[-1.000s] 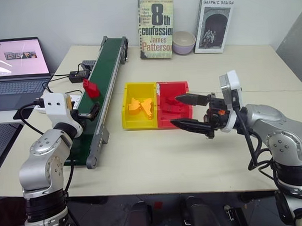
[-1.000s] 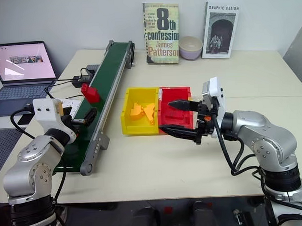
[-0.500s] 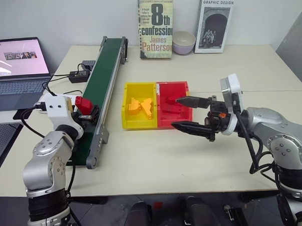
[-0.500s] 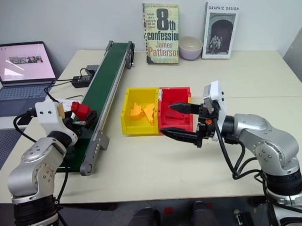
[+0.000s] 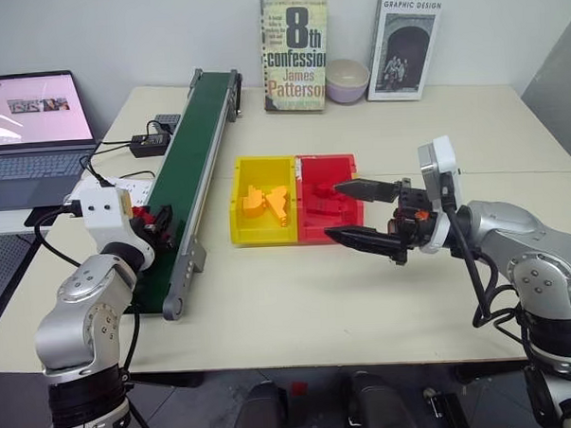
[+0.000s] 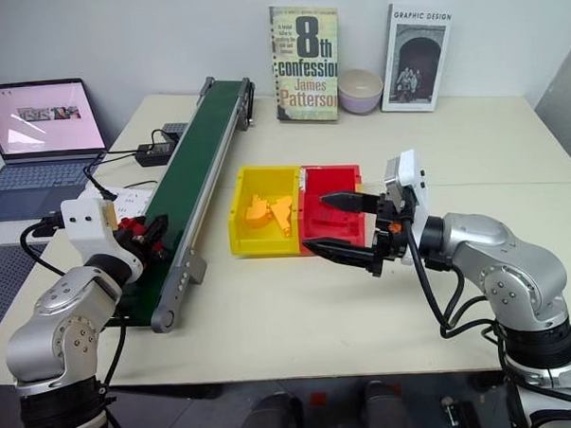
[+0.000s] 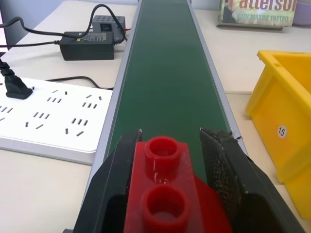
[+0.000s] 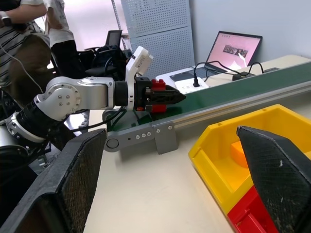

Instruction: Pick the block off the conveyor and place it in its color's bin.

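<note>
The small red block, now over the conveyor's near end, will be let go by my left gripper inside the red bin [image 5: 319,211], on the red bin's side next to the yellow bin.
The small red block [image 7: 164,191] sits over the near end of the dark green conveyor [image 5: 193,133], and my left gripper [image 5: 159,219] is shut on it. In the left wrist view both black fingers [image 7: 119,180] press the block's sides. The right wrist view shows the same grip on the block [image 8: 158,86] from across the table. The red bin [image 5: 346,164] stands to the right of the belt, beside its yellow twin. My right gripper [image 5: 332,210] hovers open at the red bin's near right corner, pointing left, with nothing between its fingers [image 8: 74,183].
The yellow bin [image 5: 240,205] with orange-yellow blocks stands between belt and red bin. A white power strip [image 7: 53,116], a black adapter [image 5: 146,143] and a laptop [image 5: 34,130] lie left of the belt. Two books [image 5: 295,52] and a bowl [image 5: 347,80] line the back. A person [image 8: 29,43] stands off to the left of the table.
The red block rode down the belt toward its near end. My left gripper dropped slightly and shut on it. The right arm stayed where it was.
</note>
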